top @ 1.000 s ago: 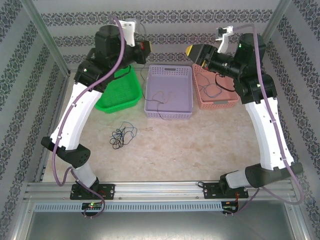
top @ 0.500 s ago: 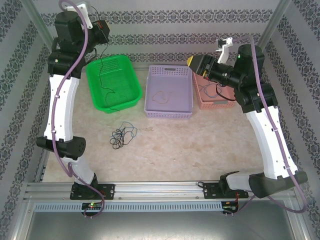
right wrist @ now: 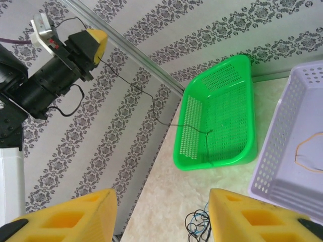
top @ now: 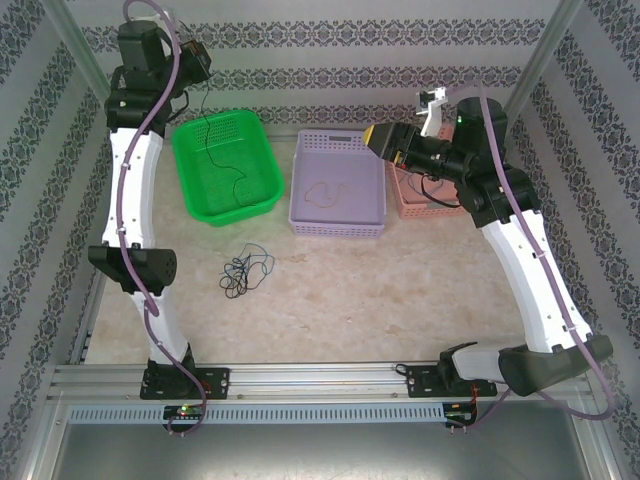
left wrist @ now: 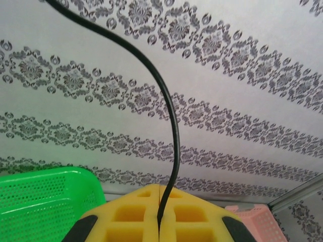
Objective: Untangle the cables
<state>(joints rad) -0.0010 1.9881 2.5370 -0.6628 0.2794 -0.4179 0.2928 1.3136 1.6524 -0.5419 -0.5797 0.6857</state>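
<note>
The thin black cable will lie near the middle of the green basket (top: 220,183) once my left gripper releases it.
My left gripper (top: 200,66) is raised high at the back left, shut on a thin black cable (top: 207,135). In the left wrist view its yellow pads (left wrist: 131,222) pinch the black cable (left wrist: 171,126). The strand hangs down and its lower end lies in the green basket (top: 190,170). A small tangle of black and blue cables (top: 245,272) lies on the table in front of that basket. A pale cable (top: 322,190) lies in the purple basket (top: 336,226). My right gripper (top: 378,135) hovers open and holds nothing, between the purple and pink baskets.
The pink basket (top: 440,205) stands at the back right, partly under my right arm. Patterned walls close in the back and sides. In the right wrist view I see the green basket (right wrist: 217,166), the hanging cable (right wrist: 190,126), the tangle (right wrist: 199,224) and my left gripper (right wrist: 98,43).
My left arm swung left and back with the black cable, carrying its lower end from the purple basket to the green one. My right gripper shifted slightly left.
</note>
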